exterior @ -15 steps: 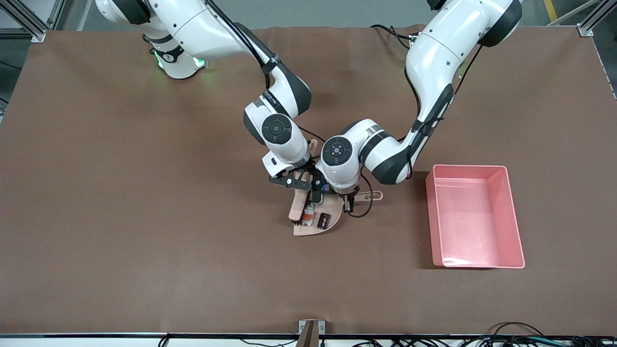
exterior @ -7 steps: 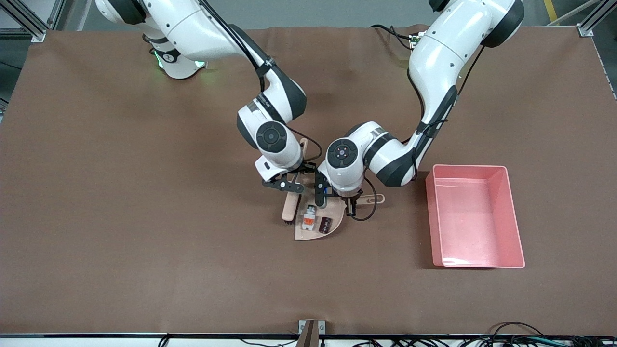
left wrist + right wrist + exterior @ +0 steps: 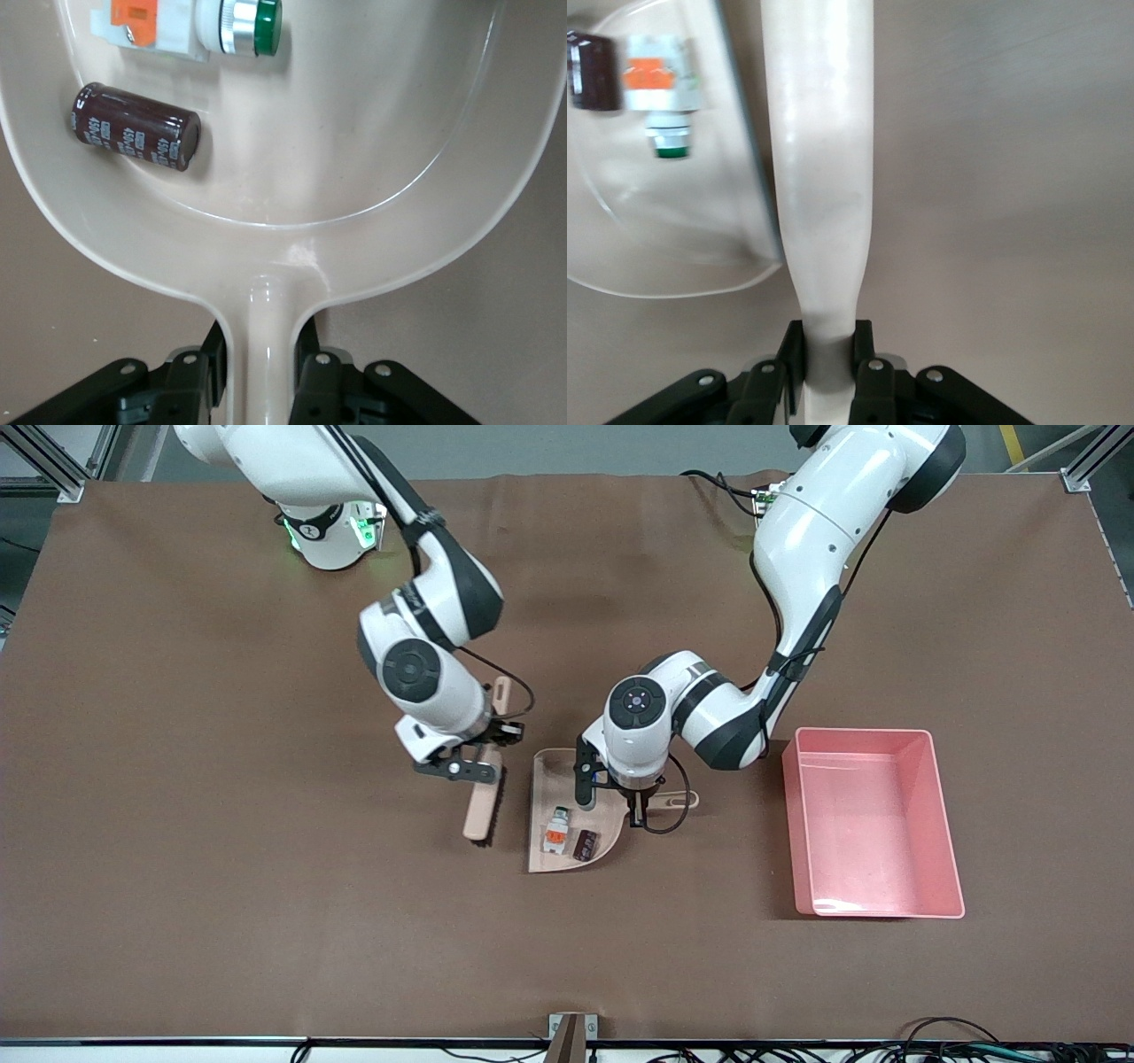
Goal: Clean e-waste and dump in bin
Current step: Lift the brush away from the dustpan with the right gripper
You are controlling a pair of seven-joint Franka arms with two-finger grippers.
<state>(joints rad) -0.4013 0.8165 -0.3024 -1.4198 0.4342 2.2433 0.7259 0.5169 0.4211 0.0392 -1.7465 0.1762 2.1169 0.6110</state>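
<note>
Next, I release the brush from my right gripper onto the bare brown mat (image 3: 260, 705) next to that gripper's arm, where it will lie away from the dustpan.
Both pieces of e-waste lie in the beige dustpan (image 3: 551, 775): a white-grey block with an orange mark (image 3: 556, 832) (image 3: 151, 27) and, beside it, a short dark cylinder (image 3: 585, 844) (image 3: 135, 137). My left gripper (image 3: 638, 801) (image 3: 260, 354) is shut on the dustpan's handle (image 3: 266, 319). My right gripper (image 3: 476, 759) (image 3: 827, 354) is shut on a beige brush (image 3: 481, 804) (image 3: 819, 177), which hangs beside the dustpan toward the right arm's end of the table. The right wrist view also shows the dustpan (image 3: 664, 230) and the block (image 3: 656, 75). The pink bin (image 3: 863, 732) stands toward the left arm's end.
A brown mat (image 3: 221, 868) covers the whole table. A cable loop (image 3: 669, 819) hangs from the left wrist next to the dustpan handle. Metal frame posts stand at the table's corners.
The right gripper has carried the brush out of the dustpan and away toward the right arm's end. The dustpan has turned slightly in the left gripper, with both scraps still in it.
</note>
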